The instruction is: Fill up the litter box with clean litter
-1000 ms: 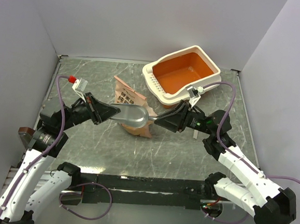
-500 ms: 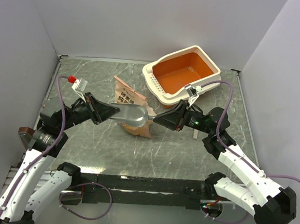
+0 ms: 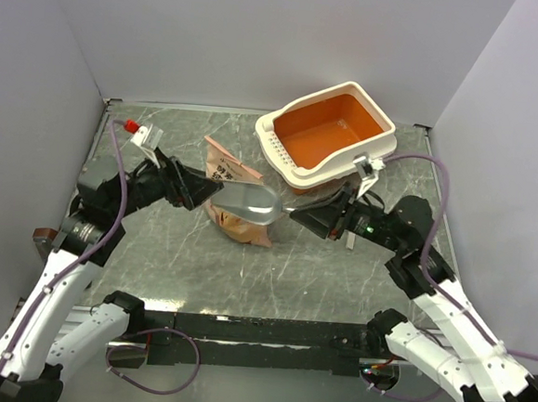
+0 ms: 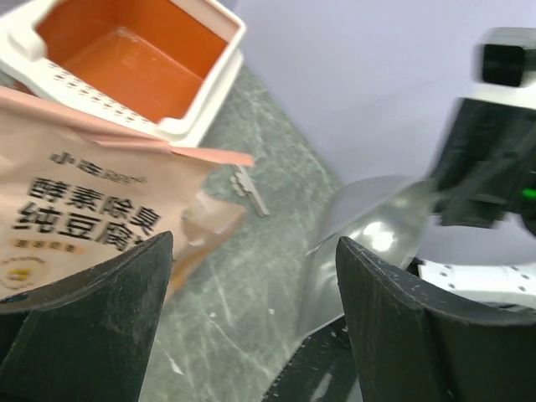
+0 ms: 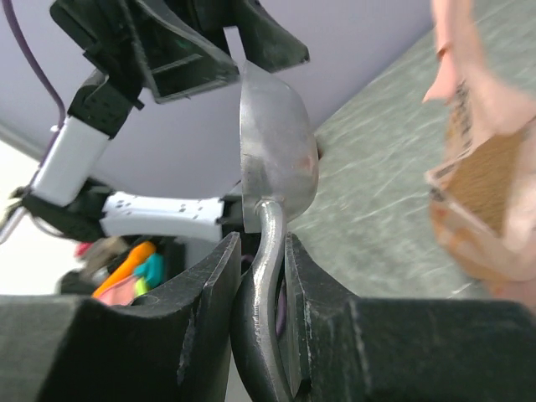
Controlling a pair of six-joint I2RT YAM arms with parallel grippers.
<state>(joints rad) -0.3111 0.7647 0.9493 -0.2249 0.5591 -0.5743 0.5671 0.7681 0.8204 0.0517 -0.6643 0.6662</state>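
Note:
My left gripper closes next on the top corner point(image 3: 213, 145) of the pink-orange bag, the pointed one farthest from the scoop.
The litter box point(image 3: 330, 136), orange inside with a cream slotted rim, stands at the back right; its floor point(image 4: 126, 50) shows bare. My right gripper point(image 3: 298, 214) is shut on the handle of the grey metal scoop point(image 3: 250, 202), and the handle stands pinched between the fingers point(image 5: 209, 276). The scoop's bowl point(image 5: 272, 142) hangs over the pink-orange bag point(image 3: 232, 198). My left gripper point(image 3: 205, 188) is open just left of the bowl, with nothing held between its fingers point(image 4: 109, 285). A brownish grainy patch point(image 5: 481, 180) shows at the bag's mouth; I cannot tell whether it is the clean litter.
The bag point(image 4: 84, 209) lies on the marble-patterned table point(image 3: 181, 250) between the arms, in front of the box. A small grey strip point(image 4: 251, 180) lies on the table near the box's corner. Plain walls close in the back and both sides.
My left gripper has opened, let go of the scoop's bowl and moved a little toward the back wall. My right gripper closed on the handle and carried the scoop slightly right.

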